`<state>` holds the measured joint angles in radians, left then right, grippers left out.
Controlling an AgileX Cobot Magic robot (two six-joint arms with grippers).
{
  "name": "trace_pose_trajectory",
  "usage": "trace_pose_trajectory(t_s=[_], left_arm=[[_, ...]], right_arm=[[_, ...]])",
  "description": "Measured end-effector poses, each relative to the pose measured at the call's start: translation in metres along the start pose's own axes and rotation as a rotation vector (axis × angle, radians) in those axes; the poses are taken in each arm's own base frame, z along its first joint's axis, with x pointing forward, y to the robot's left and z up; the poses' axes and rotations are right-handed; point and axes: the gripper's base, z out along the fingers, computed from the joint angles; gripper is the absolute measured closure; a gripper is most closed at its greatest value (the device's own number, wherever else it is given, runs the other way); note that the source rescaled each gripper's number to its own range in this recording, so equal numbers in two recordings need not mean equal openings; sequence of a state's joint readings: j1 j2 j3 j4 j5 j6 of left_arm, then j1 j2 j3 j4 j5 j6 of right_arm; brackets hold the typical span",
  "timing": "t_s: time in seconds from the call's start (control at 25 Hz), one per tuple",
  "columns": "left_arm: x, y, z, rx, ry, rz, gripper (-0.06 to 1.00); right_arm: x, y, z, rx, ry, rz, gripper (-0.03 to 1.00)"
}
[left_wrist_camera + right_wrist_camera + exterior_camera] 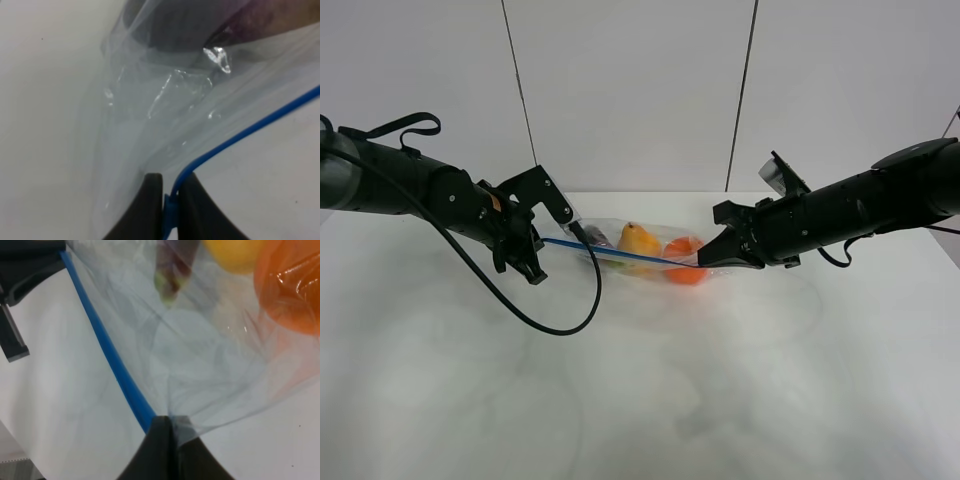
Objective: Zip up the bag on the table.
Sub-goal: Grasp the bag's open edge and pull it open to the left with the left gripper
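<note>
My left gripper should release the end of the bag's blue strip, now stretched between both grippers, on the white table, on my left arm's base side [529, 238] of the dark purple produce.
The clear bag [638, 252] lies at the back middle of the white table [650, 400], holding yellow [640, 240], orange [685, 258] and dark purple [600, 238] produce. Its blue zipper strip [620, 255] runs stretched between both grippers. My left gripper [542, 242] is shut on the strip's left end; in the left wrist view the fingers [150, 210] pinch the blue strip [240, 132]. My right gripper [706, 262] is shut on the bag's right end; in the right wrist view its fingers [160, 450] clamp the plastic where the blue strip [107, 347] ends.
A black cable [560, 325] from the left arm loops down onto the table in front of the bag. A white panelled wall [630, 90] stands behind the table. The left gripper's black body [20, 270] shows in the right wrist view.
</note>
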<state>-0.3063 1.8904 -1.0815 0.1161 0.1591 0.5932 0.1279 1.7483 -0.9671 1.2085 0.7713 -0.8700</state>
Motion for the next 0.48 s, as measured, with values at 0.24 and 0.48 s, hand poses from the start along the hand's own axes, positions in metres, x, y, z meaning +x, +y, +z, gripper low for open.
trace_pose_trajectory(t_s=[0.24,0.48], left_arm=[[0.0006,0.0000,0.0000,0.002,0.005,0.002,0.94],[0.0007,0.0000,0.0000,0.002,0.006,0.003,0.94]], right_arm=[[0.0003,-0.0003,0.0000,0.003,0.003,-0.004,0.97],[0.0004,-0.0003,0.0000,0.003,0.004,-0.005,0.97]])
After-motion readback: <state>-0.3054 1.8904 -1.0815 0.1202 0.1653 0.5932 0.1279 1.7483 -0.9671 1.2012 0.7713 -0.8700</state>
